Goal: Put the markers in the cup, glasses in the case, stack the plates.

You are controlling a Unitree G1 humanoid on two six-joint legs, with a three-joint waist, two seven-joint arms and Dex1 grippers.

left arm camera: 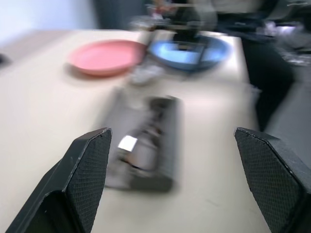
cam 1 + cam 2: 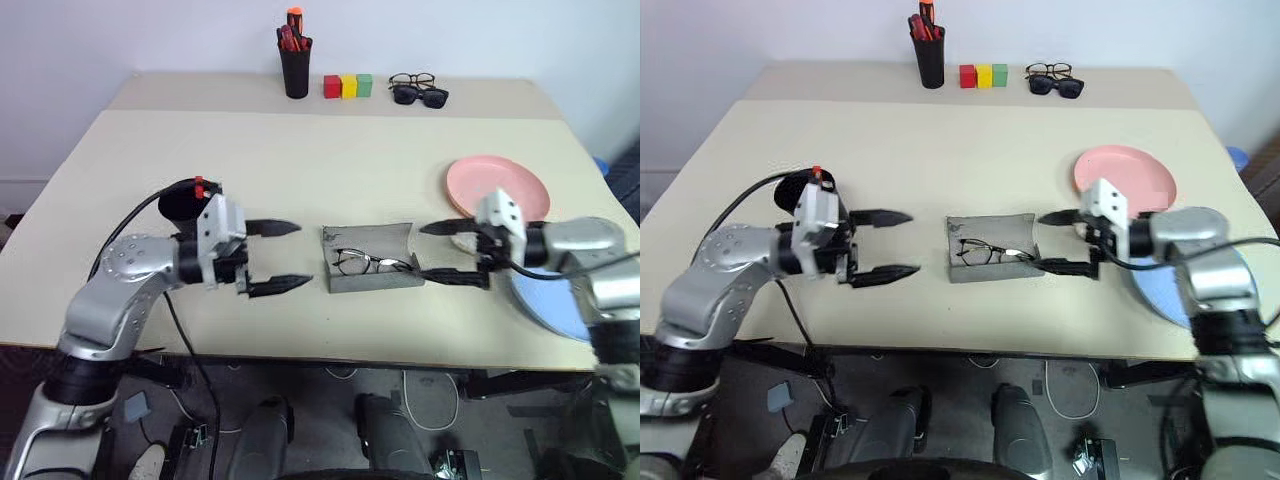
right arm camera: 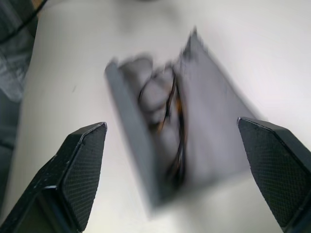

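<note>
Next, I close my right gripper on the front rim (image 2: 530,314) of the blue plate, on the side that faces the grey case.
The grey case (image 2: 345,240) lies open near the table's front edge, with the wire-frame glasses (image 2: 372,264) inside it. My left gripper (image 2: 306,255) stands open just left of the case, pointing at it, and holds nothing. My right gripper (image 2: 420,251) is open just right of the case, also with nothing in it. Behind my left hand stands the black cup (image 2: 178,203), and a red-capped marker (image 2: 199,184) sticks out of it. The pink plate (image 2: 497,186) lies at the right, and the blue plate (image 2: 545,300) is beside it nearer the front, partly under my right arm.
At the table's back edge stand a black pen holder (image 2: 295,68) with red and orange pens, three coloured blocks (image 2: 347,86), black-framed spectacles (image 2: 411,79) and sunglasses (image 2: 420,96). A black cable (image 2: 125,225) loops over my left arm.
</note>
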